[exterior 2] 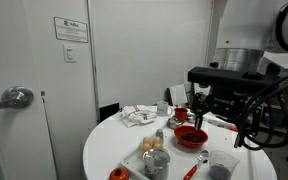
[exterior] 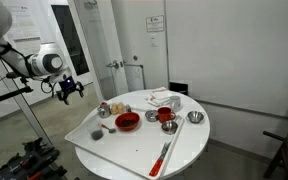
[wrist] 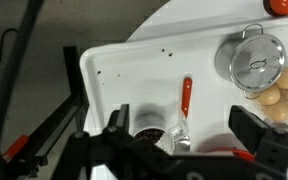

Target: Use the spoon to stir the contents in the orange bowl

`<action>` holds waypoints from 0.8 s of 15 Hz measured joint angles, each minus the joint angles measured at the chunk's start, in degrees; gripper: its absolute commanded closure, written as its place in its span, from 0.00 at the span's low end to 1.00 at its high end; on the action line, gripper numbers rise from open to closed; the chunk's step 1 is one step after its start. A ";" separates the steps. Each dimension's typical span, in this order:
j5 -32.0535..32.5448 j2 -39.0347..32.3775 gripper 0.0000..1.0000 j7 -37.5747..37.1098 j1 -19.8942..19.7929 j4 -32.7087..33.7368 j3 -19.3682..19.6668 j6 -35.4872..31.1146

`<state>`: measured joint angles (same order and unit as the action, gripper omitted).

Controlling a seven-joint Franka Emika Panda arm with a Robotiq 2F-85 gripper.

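Note:
The spoon has a red handle and a grey head. Next, my gripper closes on the red handle near the handle's end (exterior: 101, 124) (wrist: 187, 84) that points away from the spoon's grey head.
The spoon (wrist: 185, 100) lies flat on the white tray (wrist: 114, 70), red handle pointing away and grey head toward the camera, next to a glass cup (wrist: 147, 126). In the wrist view, my gripper (wrist: 184, 122) hangs high over the spoon's head, open and holding nothing, with one finger on each side. The orange bowl (exterior: 128, 121) stands in the white tray. Only its rim (wrist: 239, 155) peeks into the wrist view, beside the spoon's head. In an exterior view, the gripper (exterior: 69, 88) hovers well above the table's side. The bowl (exterior 2: 191, 137) also shows from the opposite side.
A lidded metal pot (wrist: 254, 60) and pale round items (wrist: 279, 95) sit at the tray's edge. A red mug (exterior: 166, 115), small metal bowls (exterior: 195, 117), a crumpled napkin (exterior: 164, 98) and a long red-orange utensil (exterior: 164, 155) lie on the table (exterior: 189, 145).

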<state>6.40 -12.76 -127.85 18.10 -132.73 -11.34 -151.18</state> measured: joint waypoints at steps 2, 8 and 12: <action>4.08 -0.76 0.00 -4.13 1.43 -1.95 2.29 -4.08; 7.24 -2.75 0.00 -5.91 2.52 -1.70 5.93 -5.64; 5.89 -5.79 0.00 -4.30 2.61 1.85 4.82 -5.51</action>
<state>12.29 -18.55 -132.15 20.71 -130.89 -6.53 -156.69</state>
